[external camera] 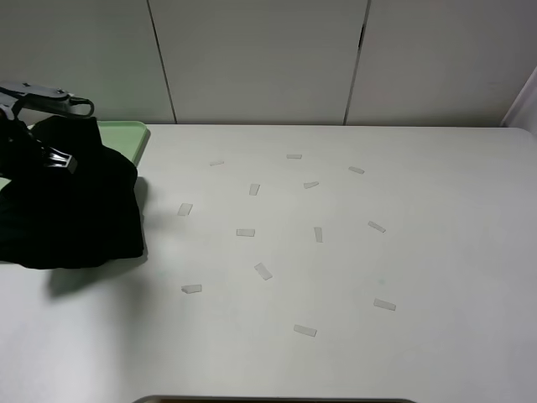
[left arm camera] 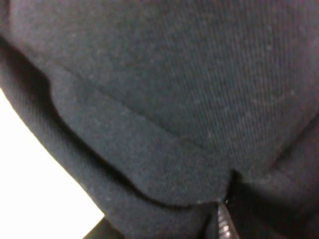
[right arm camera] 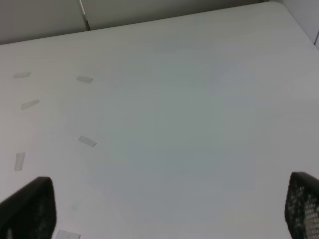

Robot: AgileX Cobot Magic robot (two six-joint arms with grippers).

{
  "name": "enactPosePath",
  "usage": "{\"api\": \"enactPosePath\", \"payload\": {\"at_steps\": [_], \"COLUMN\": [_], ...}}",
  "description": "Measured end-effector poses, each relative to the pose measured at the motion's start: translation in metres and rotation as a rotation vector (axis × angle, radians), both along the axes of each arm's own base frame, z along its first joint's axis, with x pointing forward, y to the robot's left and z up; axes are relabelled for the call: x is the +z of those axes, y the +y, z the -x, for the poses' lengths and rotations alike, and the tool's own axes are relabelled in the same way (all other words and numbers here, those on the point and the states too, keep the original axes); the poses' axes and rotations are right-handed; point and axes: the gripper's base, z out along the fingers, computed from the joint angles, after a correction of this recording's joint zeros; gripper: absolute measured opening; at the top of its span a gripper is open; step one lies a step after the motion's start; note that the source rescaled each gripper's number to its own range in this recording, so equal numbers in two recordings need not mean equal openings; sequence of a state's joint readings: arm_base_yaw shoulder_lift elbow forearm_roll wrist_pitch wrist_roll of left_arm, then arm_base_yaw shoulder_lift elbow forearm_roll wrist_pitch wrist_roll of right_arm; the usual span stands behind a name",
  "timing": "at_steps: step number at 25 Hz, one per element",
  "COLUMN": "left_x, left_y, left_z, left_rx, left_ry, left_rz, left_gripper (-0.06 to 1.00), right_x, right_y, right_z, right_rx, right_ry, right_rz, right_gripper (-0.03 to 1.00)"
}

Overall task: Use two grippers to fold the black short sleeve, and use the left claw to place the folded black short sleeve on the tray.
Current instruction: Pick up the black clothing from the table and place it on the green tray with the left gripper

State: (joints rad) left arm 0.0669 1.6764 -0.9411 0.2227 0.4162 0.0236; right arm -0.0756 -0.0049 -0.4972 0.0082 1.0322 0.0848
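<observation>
Next, my left gripper releases the black short sleeve onto the mint-green tray, at a spot that is inward from the rim (external camera: 47, 186) facing the tape strips.
The black short sleeve (external camera: 75, 210) hangs as a folded bundle at the far left of the exterior high view, casting a shadow on the table below it. My left gripper (external camera: 57, 158) is shut on its upper part, and most of the claw is buried in cloth. Dark fabric (left arm camera: 164, 99) fills the left wrist view. Behind the bundle, one corner of the mint-green tray (external camera: 130, 133) shows; the rest is hidden. My right gripper (right arm camera: 167, 214) is open over bare table, with only its two fingertips (right arm camera: 30, 209) visible. It does not appear in the exterior high view.
Several small strips of pale tape (external camera: 245, 232) lie scattered over the white table (external camera: 436, 252). A white panelled wall (external camera: 260, 59) stands along the table's back edge.
</observation>
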Motion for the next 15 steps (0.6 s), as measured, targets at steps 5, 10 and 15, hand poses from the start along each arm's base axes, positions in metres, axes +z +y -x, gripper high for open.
{"api": "enactPosePath", "payload": {"at_steps": [5, 10, 15], "left_x": [0.003, -0.012, -0.03], "left_y": [0.032, 0.052, 0.058], "left_z": [-0.003, -0.01, -0.032], "left_rx": [0.018, 0.044, 0.018], "left_ry": [-0.084, -0.098, -0.077], "left_rz": [-0.033, -0.045, -0.052], "left_gripper": [0.24, 0.24, 0.24], "right_x": [0.0, 0.0, 0.0], "right_y": [0.0, 0.0, 0.0], "right_z": [0.0, 0.0, 0.0], "right_rx": [0.0, 0.0, 0.0], "right_ry": [0.0, 0.0, 0.0], "right_rz": [0.0, 0.0, 0.0], "right_gripper": [1.0, 1.0, 1.0]}}
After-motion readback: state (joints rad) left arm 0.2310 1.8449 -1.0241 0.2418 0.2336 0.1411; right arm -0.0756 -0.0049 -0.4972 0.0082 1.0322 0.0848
